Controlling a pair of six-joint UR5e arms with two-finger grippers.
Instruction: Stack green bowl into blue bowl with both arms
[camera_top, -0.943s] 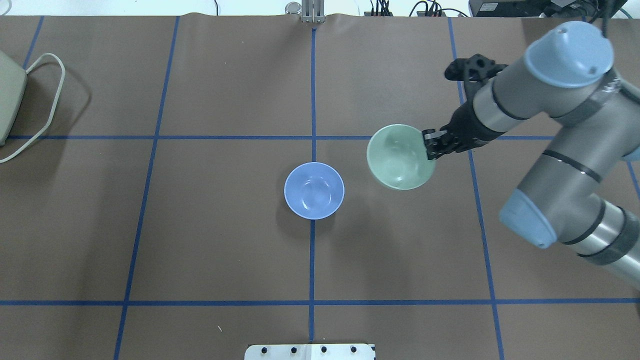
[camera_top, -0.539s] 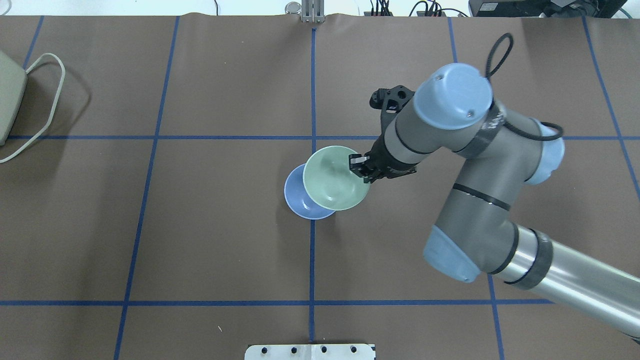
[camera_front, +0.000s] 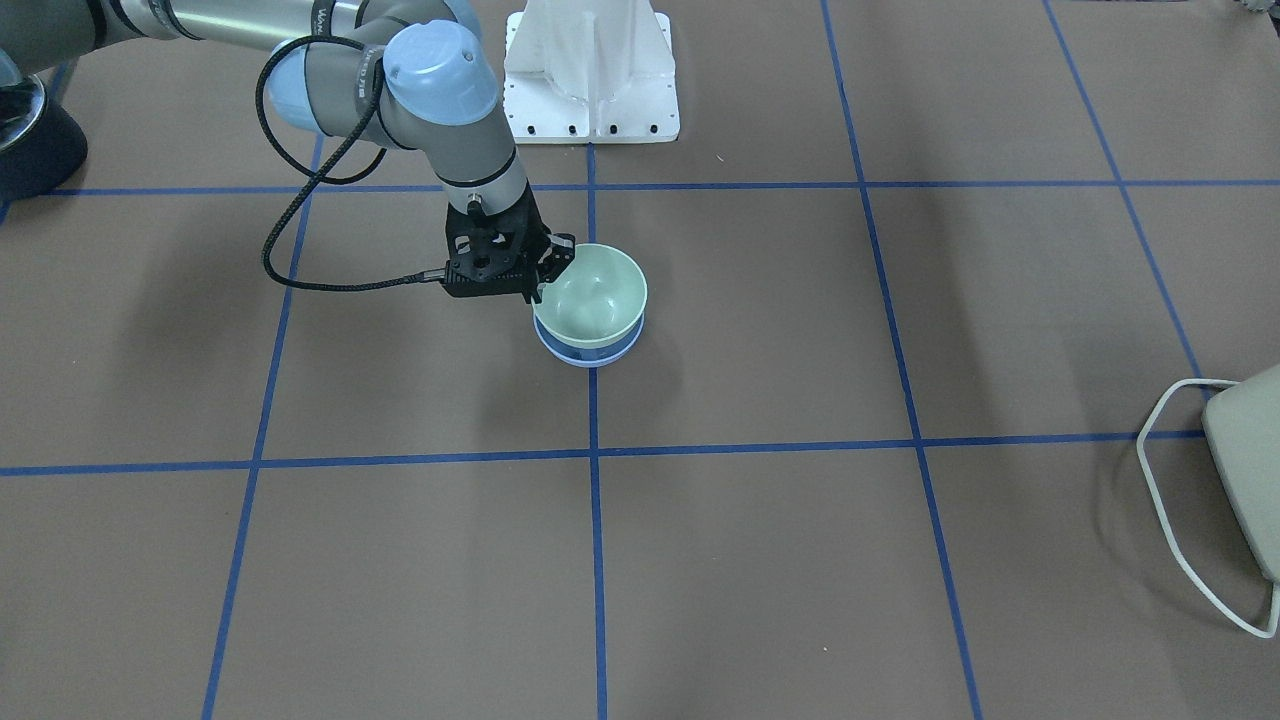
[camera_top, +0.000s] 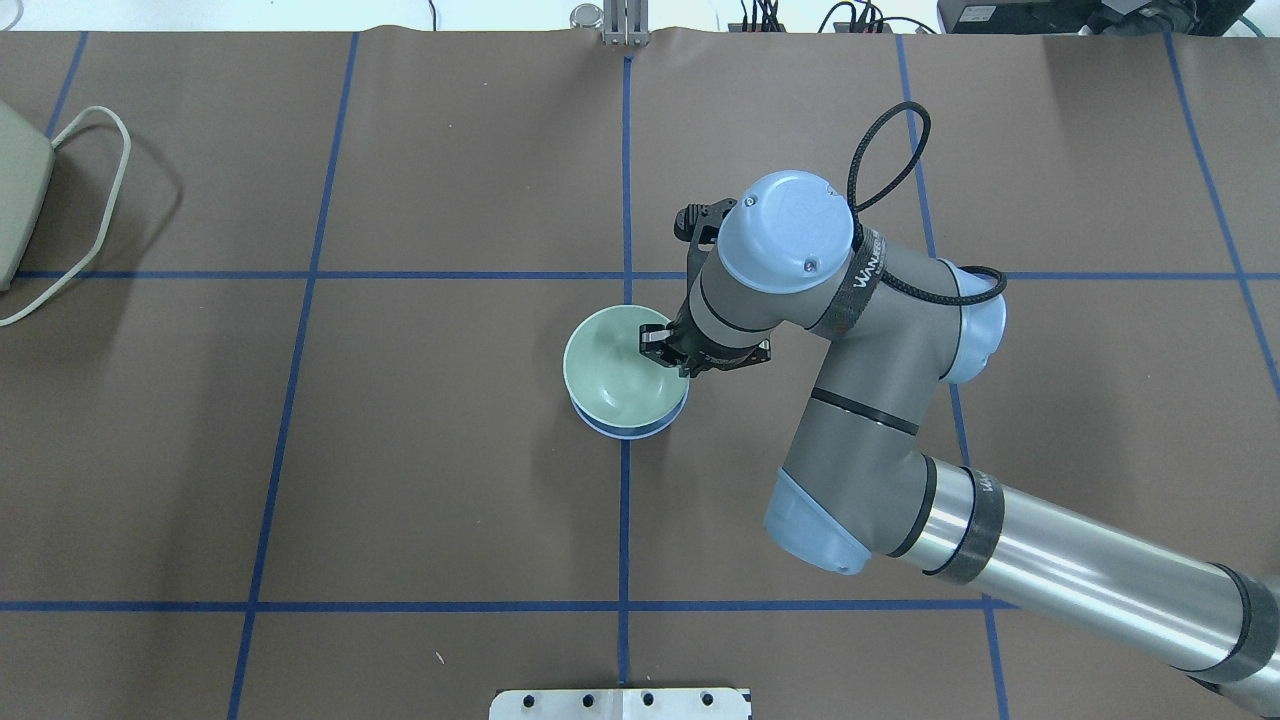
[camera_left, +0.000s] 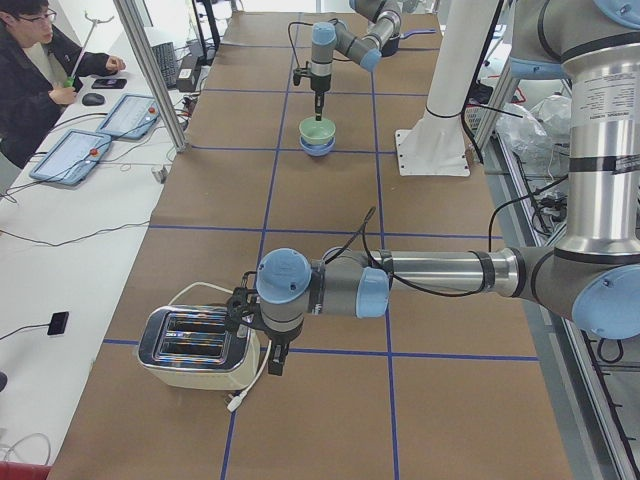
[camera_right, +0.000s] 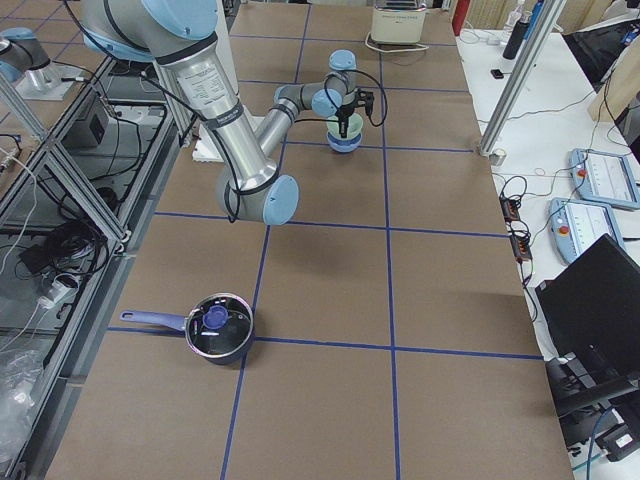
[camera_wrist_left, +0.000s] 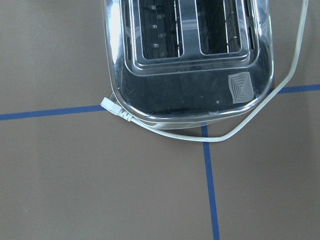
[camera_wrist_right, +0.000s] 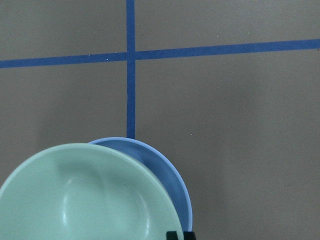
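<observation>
The robot's right gripper should release the green bowl nested inside the blue bowl (camera_front: 601, 312) (camera_wrist_right: 119, 210), in front of the white pedestal base.
The green bowl (camera_top: 615, 380) sits in or just over the blue bowl (camera_top: 626, 431), of which only the near rim shows. My right gripper (camera_top: 661, 349) is shut on the green bowl's right rim, one finger inside and one outside. In the front-facing view the gripper (camera_front: 549, 276) holds the green bowl (camera_front: 595, 290) above the blue rim (camera_front: 590, 357). The right wrist view shows the green bowl (camera_wrist_right: 85, 200) slightly offset over the blue bowl (camera_wrist_right: 167, 175). My left gripper (camera_left: 274, 361) hangs by the toaster, far from the bowls; I cannot tell if it is open or shut.
A toaster (camera_left: 195, 348) with a white cord (camera_wrist_left: 225, 135) stands at the table's left end, also in the overhead view (camera_top: 15, 200). A dark pot with a lid (camera_right: 218, 328) is at the right end. The white pedestal base (camera_front: 590, 70) is behind the bowls.
My right arm has carried the green bowl leftward, from right of the blue bowl to over it, and is still lowering it toward the blue bowl.
</observation>
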